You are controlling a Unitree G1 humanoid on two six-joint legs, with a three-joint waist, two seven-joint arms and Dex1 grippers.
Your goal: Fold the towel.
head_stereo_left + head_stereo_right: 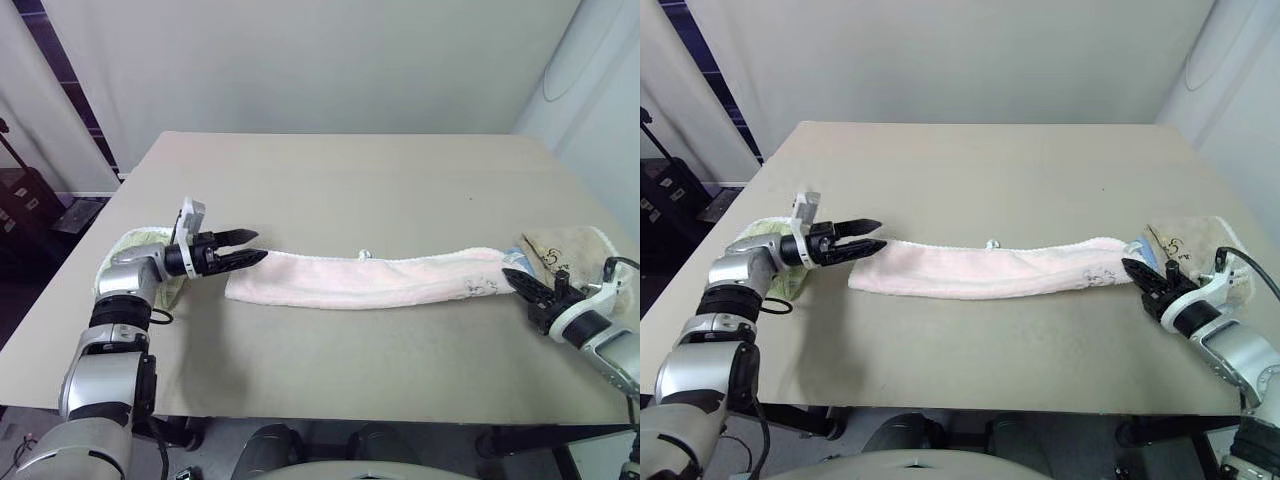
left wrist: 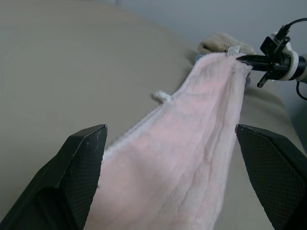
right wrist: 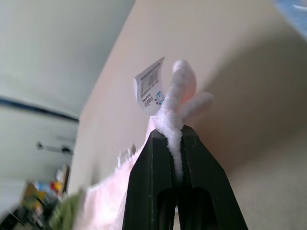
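Note:
Next, my right gripper lets go of the pink towel's end on the middle of the towel (image 1: 340, 279) (image 3: 115, 184), near the small white loop.
The pale pink towel (image 1: 370, 278) lies as a long narrow strip across the table (image 1: 350, 180), its small white loop (image 1: 365, 255) on the far edge. My left gripper (image 1: 248, 247) points along the strip at its left end, open. In the left wrist view its two fingers (image 2: 86, 153) stand wide on either side of the towel (image 2: 192, 143). My right gripper (image 1: 515, 278) is shut on the towel's right end. The right wrist view shows its fingers (image 3: 158, 158) pinching a fold of pink cloth (image 3: 180, 96) beside a white label (image 3: 149, 88).
A light green towel (image 1: 135, 240) lies bunched under my left arm at the table's left edge. A beige towel (image 1: 565, 250) with a dark mark sits at the right edge, just behind my right gripper. The table's front edge runs close below both arms.

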